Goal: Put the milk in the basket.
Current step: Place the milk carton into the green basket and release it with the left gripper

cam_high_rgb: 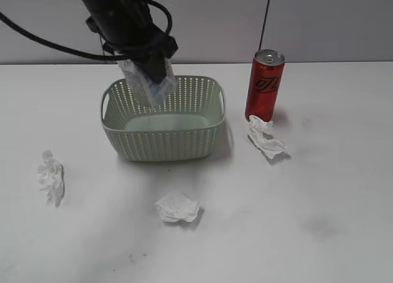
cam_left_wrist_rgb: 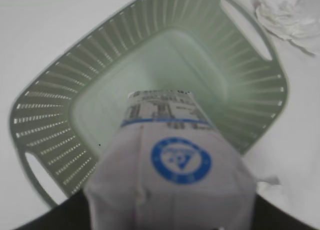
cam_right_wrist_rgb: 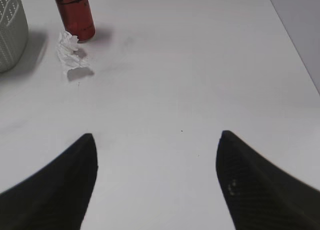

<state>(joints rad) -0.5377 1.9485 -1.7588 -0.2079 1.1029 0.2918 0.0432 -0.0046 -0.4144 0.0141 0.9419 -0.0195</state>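
The robot's left gripper will let go of the milk on the basket's bottom (cam_high_rgb: pixel 158 124) (cam_left_wrist_rgb: pixel 162 130), just behind the middle of the basket's front side.
The milk (cam_high_rgb: pixel 147 80), a small white and blue carton, hangs tilted over the back left part of the pale green basket (cam_high_rgb: pixel 166 142). My left gripper (cam_high_rgb: pixel 144 65) is shut on it from above. In the left wrist view the milk (cam_left_wrist_rgb: pixel 170 165) fills the lower middle, with the empty basket (cam_left_wrist_rgb: pixel 60 120) below it. My right gripper (cam_right_wrist_rgb: pixel 156 135) is open and empty over bare table, out of sight in the exterior view.
A red can (cam_high_rgb: pixel 264 85) stands right of the basket, with a crumpled tissue (cam_high_rgb: pixel 265 137) at its foot. More tissues (cam_high_rgb: pixel 178 207) lie at the left (cam_high_rgb: pixel 51 175) and in front of the basket. The can (cam_right_wrist_rgb: pixel 74 13) and tissue (cam_right_wrist_rgb: pixel 71 54) also show in the right wrist view.
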